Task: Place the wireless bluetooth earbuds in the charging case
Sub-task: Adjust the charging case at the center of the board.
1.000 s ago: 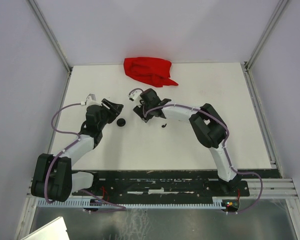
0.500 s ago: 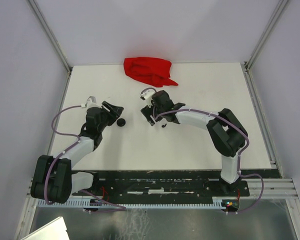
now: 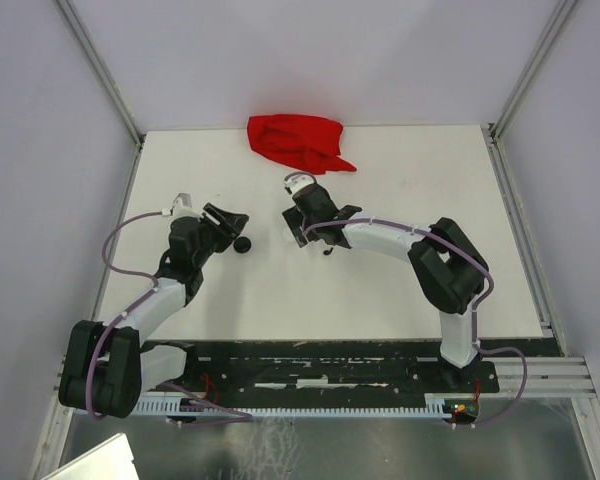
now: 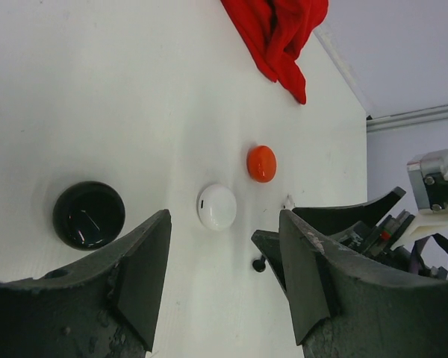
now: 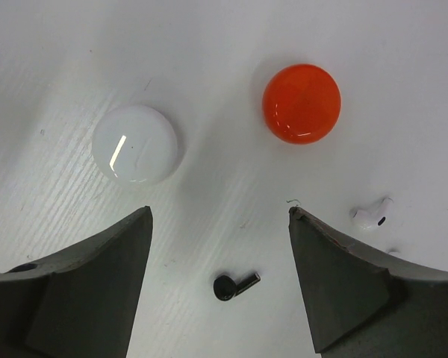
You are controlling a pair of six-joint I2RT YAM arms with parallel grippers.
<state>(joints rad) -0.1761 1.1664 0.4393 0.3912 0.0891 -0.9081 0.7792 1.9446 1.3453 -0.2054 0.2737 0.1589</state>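
Note:
The round white case [image 3: 286, 236] [image 5: 135, 145] sits between the black case and the orange-red case. My right gripper closes on the sides of it next.
A black earbud [image 5: 234, 285] lies on the table between my right gripper's [image 5: 220, 216] open fingers; it also shows in the top view [image 3: 327, 251]. A white earbud [image 5: 372, 214] lies just beyond the right finger. Past them sit a round white case [image 5: 135, 144] and a round orange-red case [image 5: 302, 103], both closed. My left gripper [image 4: 224, 246] is open and empty, with a round black case [image 4: 89, 215] off its left finger, the white case [image 4: 216, 206] ahead and the black earbud [image 4: 260, 263] by its right finger. No red earbud shows.
A crumpled red cloth [image 3: 295, 140] lies at the table's far edge. The right gripper [image 3: 305, 232] hangs over the white and orange-red cases in the top view, close to the left gripper [image 3: 232, 225] and the black case [image 3: 242, 245].
The right gripper has moved a little to the right and its elbow has swung right. The left arm has shifted only slightly. Nothing was taken hold of.

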